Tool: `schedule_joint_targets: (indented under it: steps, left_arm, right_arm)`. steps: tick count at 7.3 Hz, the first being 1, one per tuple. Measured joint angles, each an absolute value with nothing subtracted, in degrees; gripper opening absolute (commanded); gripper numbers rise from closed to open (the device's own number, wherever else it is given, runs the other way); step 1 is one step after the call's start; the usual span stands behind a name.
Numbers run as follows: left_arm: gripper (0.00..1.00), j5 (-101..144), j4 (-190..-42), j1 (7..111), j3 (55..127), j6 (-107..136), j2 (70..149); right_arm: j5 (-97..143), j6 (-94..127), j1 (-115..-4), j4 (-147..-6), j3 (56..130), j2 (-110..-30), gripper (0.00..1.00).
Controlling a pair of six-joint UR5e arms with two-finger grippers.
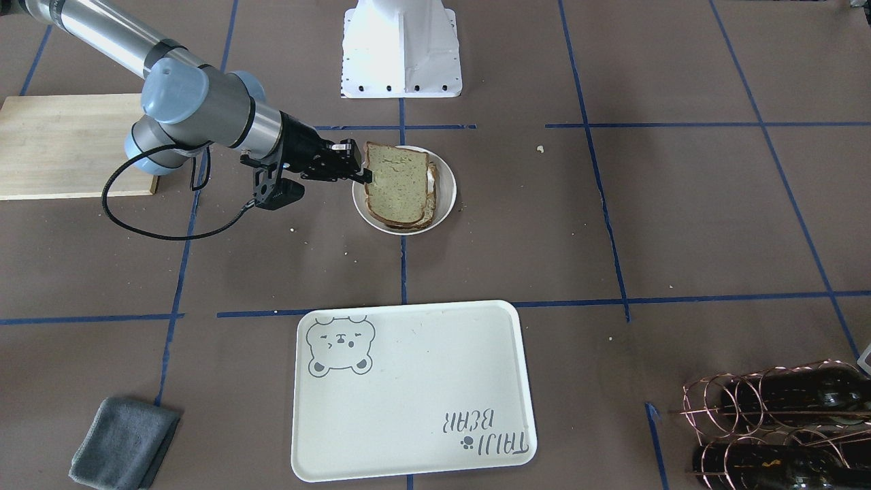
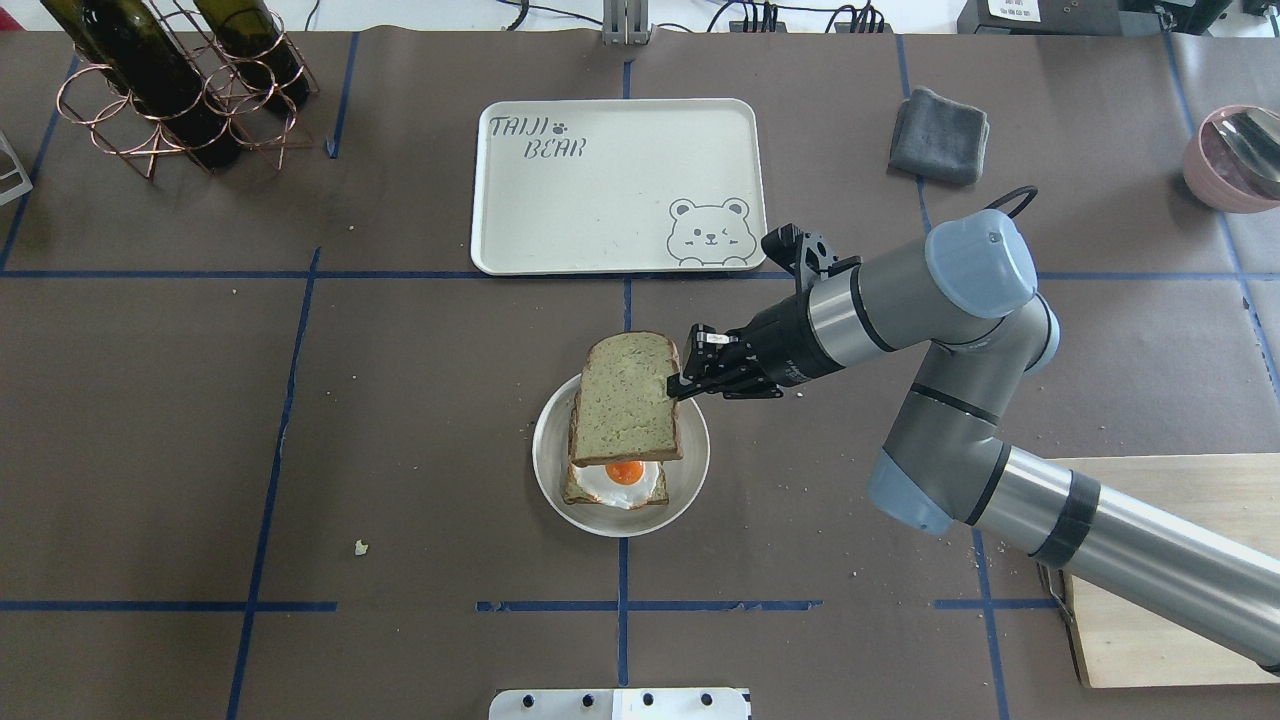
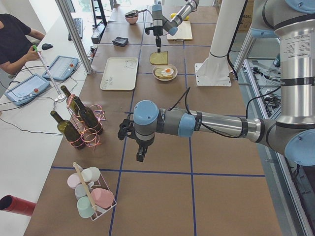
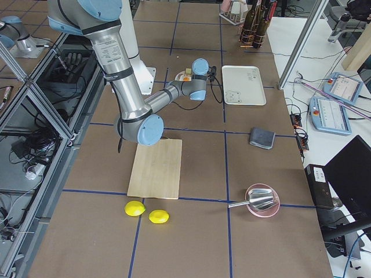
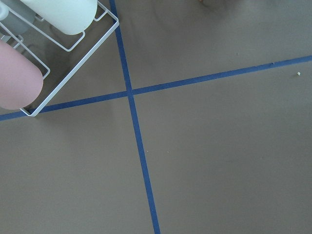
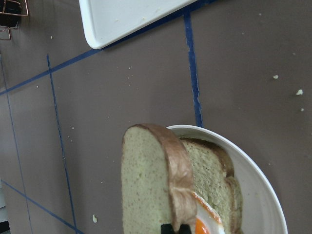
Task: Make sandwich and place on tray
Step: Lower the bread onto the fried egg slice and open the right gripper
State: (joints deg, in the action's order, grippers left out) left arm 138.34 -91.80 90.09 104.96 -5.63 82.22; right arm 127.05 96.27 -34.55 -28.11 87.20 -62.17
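My right gripper is going to let go of the top bread slice on the fried egg covering the lower slice (image 1: 409,187) (image 6: 202,217). The top slice is held just above the plate.
My right gripper (image 2: 680,385) is shut on the edge of the top bread slice (image 2: 625,400) and holds it just above the small round white plate (image 2: 545,460). On the plate lies the lower slice (image 6: 209,175) with the fried egg (image 2: 622,478) on it; the egg shows at the near side under the held slice. The right wrist view shows the held slice (image 6: 146,185) on edge, pinched at its crust. The cream tray (image 2: 600,200) with the bear drawing lies beyond the plate with nothing on it. My left gripper (image 3: 141,156) hangs over bare table far to the left; I cannot tell its state.
A copper rack with wine bottles (image 2: 170,90) stands at the far left. A grey cloth (image 2: 938,135) and a pink bowl (image 2: 1230,155) are at the far right. A wooden cutting board (image 2: 1170,570) lies under my right arm. A cup rack (image 3: 91,196) stands near my left gripper.
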Motion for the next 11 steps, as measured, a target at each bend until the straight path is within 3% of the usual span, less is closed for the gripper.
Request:
schedule_joint_targets:
  steps: [9, 10, 11]
  left_arm:
    - [1.00, 138.3, -91.9, 90.1, 105.0, -5.6, 82.2]
    - [1.00, 138.3, -91.9, 90.1, 105.0, -5.6, 82.2]
    - [1.00, 138.3, -91.9, 90.1, 105.0, -5.6, 82.2]
  right_arm:
    - [122.7, 97.3, -30.0, -28.0, 86.3, -62.4, 0.01]
    - [122.7, 97.3, -30.0, -28.0, 86.3, -62.6, 0.47]
    - [122.6, 97.3, -30.0, -28.0, 86.3, -62.7, 0.64]
